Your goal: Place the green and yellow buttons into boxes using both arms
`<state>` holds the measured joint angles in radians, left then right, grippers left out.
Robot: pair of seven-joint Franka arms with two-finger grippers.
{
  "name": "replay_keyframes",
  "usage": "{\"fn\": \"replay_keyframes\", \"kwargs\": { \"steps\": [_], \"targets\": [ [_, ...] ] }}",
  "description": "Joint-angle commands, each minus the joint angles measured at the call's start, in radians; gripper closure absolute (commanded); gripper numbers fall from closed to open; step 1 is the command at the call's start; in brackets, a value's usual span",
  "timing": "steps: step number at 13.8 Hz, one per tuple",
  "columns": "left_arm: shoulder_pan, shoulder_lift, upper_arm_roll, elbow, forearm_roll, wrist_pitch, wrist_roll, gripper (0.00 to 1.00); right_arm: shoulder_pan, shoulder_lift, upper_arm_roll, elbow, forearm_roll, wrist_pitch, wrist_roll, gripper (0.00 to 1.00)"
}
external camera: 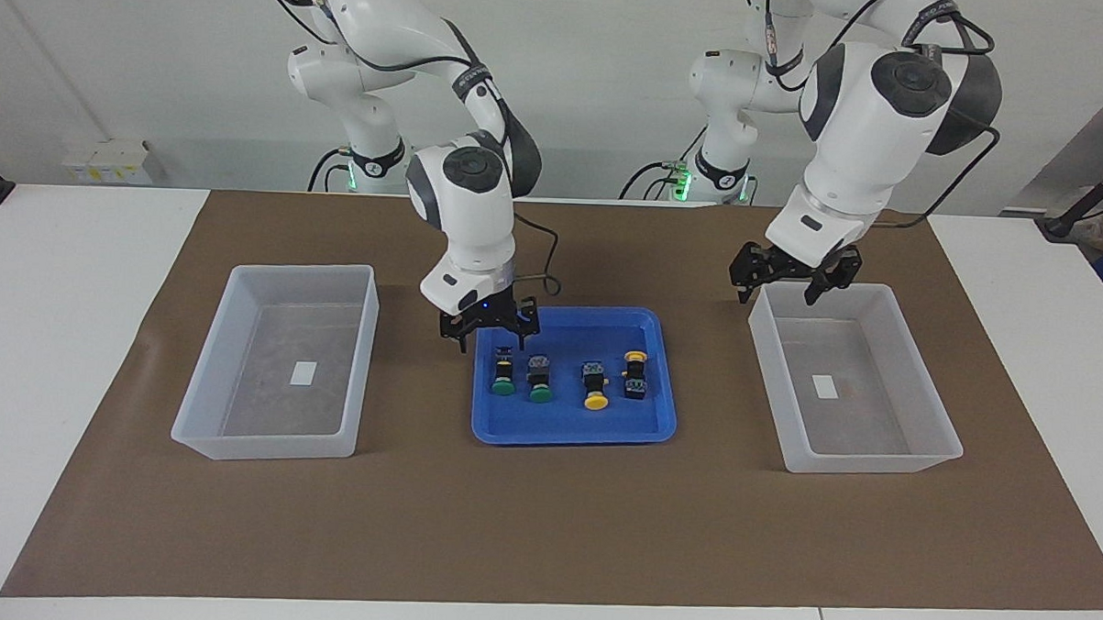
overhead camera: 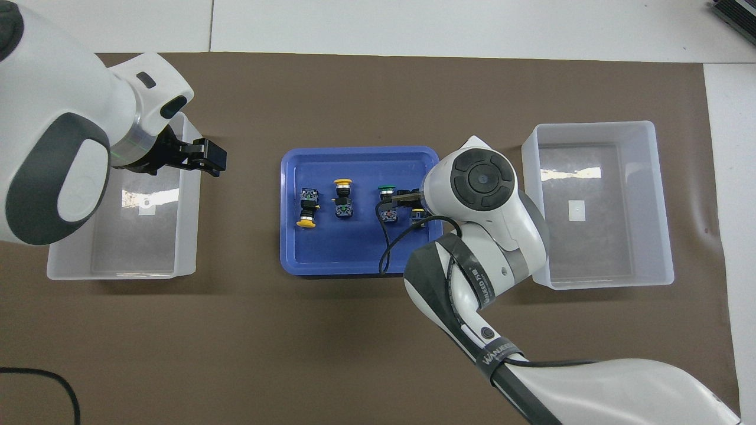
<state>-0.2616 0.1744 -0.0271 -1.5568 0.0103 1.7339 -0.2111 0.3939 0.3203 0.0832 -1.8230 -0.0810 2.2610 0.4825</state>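
Note:
My left gripper needs to close on the black body (overhead camera: 308, 206) of the outer yellow button, the one closest to the box at my left gripper.
Four buttons lie in a row in the blue tray (external camera: 567, 435) (overhead camera: 360, 268): two green buttons (external camera: 504, 375) (external camera: 540, 381) toward the right arm's end, two yellow buttons (external camera: 595, 388) (external camera: 636, 372) toward the left arm's end. From above I see both yellow buttons (overhead camera: 306, 208) (overhead camera: 342, 198) and one green button (overhead camera: 387, 203); the right arm hides most of the second green one. My right gripper (external camera: 489, 337) (overhead camera: 404, 197) hangs open low over the tray's corner, just above the green buttons. My left gripper (external camera: 784, 283) (overhead camera: 208, 158) is open above a rim corner of one box (external camera: 869, 461) (overhead camera: 188, 212).
The second box (external camera: 262, 445) (overhead camera: 662, 200) stands toward the right arm's end. Each box holds only a white label. Tray and boxes sit on a brown mat (external camera: 544, 530) over the white table. The right arm's black cable (overhead camera: 390, 248) loops over the tray.

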Motion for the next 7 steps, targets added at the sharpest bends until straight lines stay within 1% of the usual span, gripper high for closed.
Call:
{"fn": "replay_keyframes", "kwargs": {
  "steps": [1,2,3,5,7],
  "targets": [
    [-0.041,-0.003,0.009,-0.092,-0.010,0.129,-0.051,0.00,-0.001,0.008,0.001,0.001,-0.023,0.023,0.025,0.12],
    [-0.042,-0.007,0.009,-0.133,-0.025,0.178,-0.051,0.00,0.000,0.014,0.001,-0.001,-0.023,0.023,0.027,0.19],
    [-0.045,-0.006,0.009,-0.156,-0.035,0.212,-0.053,0.00,0.019,0.031,0.001,0.001,-0.028,0.026,0.028,0.20],
    [-0.051,-0.006,0.009,-0.212,-0.036,0.278,-0.054,0.00,0.026,0.055,0.001,-0.010,-0.054,0.072,0.060,0.20],
    [-0.065,0.017,0.009,-0.242,-0.038,0.332,-0.057,0.00,0.033,0.085,0.001,-0.021,-0.100,0.090,0.096,0.22]
  ]
}}
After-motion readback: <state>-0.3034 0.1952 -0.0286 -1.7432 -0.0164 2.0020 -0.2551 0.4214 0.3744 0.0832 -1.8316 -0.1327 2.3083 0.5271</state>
